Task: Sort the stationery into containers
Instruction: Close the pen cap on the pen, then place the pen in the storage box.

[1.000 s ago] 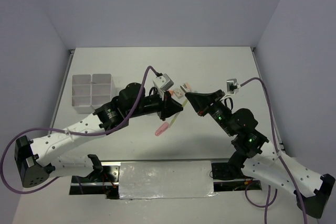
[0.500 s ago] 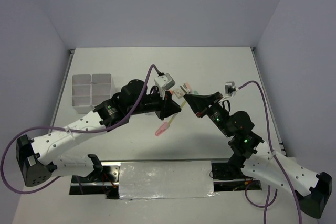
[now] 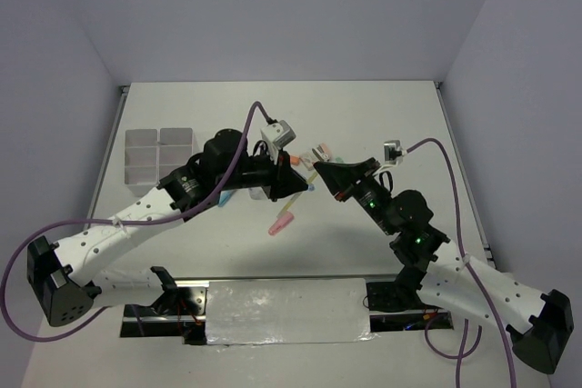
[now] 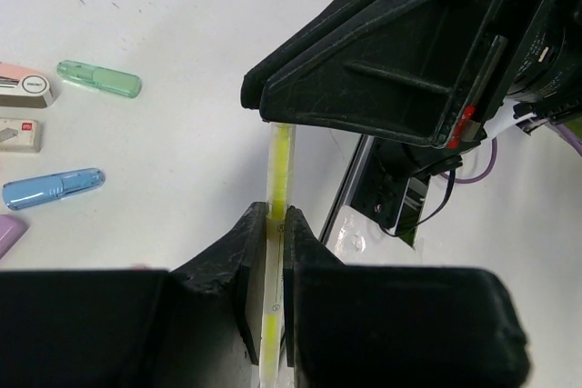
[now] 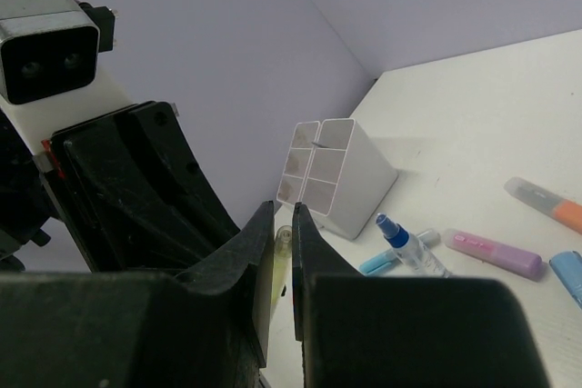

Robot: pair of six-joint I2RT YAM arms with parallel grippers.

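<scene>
Next, I release the yellow pen, now held off the table between both grippers, from my left gripper in the white organizer's far compartment [image 3: 175, 137], the one nearer the middle of the table.
A thin yellow pen [image 4: 280, 165] is held off the table between both grippers, which meet tip to tip in the top view. My left gripper [image 4: 275, 213] is shut on one part of the pen; it also shows in the top view [image 3: 298, 184]. My right gripper [image 5: 283, 211] has its jaws closed round the pen's other end [image 5: 284, 241]; in the top view this gripper [image 3: 322, 174] sits just right of the left one. The white six-compartment organizer [image 3: 145, 190] stands at the far left, also seen in the right wrist view [image 5: 364, 179].
Loose on the table: a green marker [image 4: 98, 79], a blue marker [image 4: 55, 188], a small pink stapler, a small eraser [image 4: 20, 132], a blue-capped bottle [image 5: 409, 243], a pink-purple marker [image 5: 496, 253], an orange-tipped marker [image 5: 546, 202], a pink marker [image 3: 282, 223]. Grey walls enclose the table.
Both grippers have shifted a little to the left and stayed tip to tip, the yellow pen between them. The items on the table have not moved.
</scene>
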